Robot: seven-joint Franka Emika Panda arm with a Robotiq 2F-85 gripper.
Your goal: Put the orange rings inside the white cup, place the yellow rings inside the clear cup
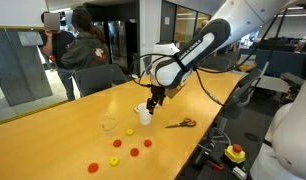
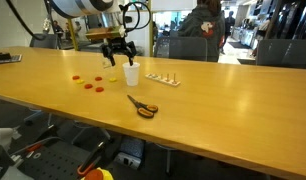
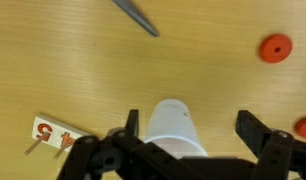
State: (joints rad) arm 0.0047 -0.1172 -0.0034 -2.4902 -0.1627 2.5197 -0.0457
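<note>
The robot's gripper should next move to the orange ring (image 1: 148,143) (image 3: 275,48) nearest the orange-handled scissors and close there, since that ring belongs inside the white cup.
The white cup (image 1: 144,114) stands upright on the wooden table and shows in both exterior views (image 2: 131,74). My gripper (image 1: 153,97) hangs open just above it and holds nothing. In the wrist view the white cup (image 3: 173,128) sits between the spread fingers of the gripper (image 3: 193,125), nearer the left finger. The clear cup (image 1: 110,124) stands beside the white cup. Orange rings (image 1: 134,153) lie flat on the table in front of the cups, also seen in an exterior view (image 2: 90,86); two show in the wrist view (image 3: 276,48). Yellow rings (image 1: 130,131) lie among them.
Orange-handled scissors (image 1: 180,123) lie near the white cup; their blade tip shows in the wrist view (image 3: 138,17). A small light strip with pegs (image 2: 165,79) lies behind the cup. The strip (image 3: 51,133) lies on the table. Chairs and people are beyond the table's far edge.
</note>
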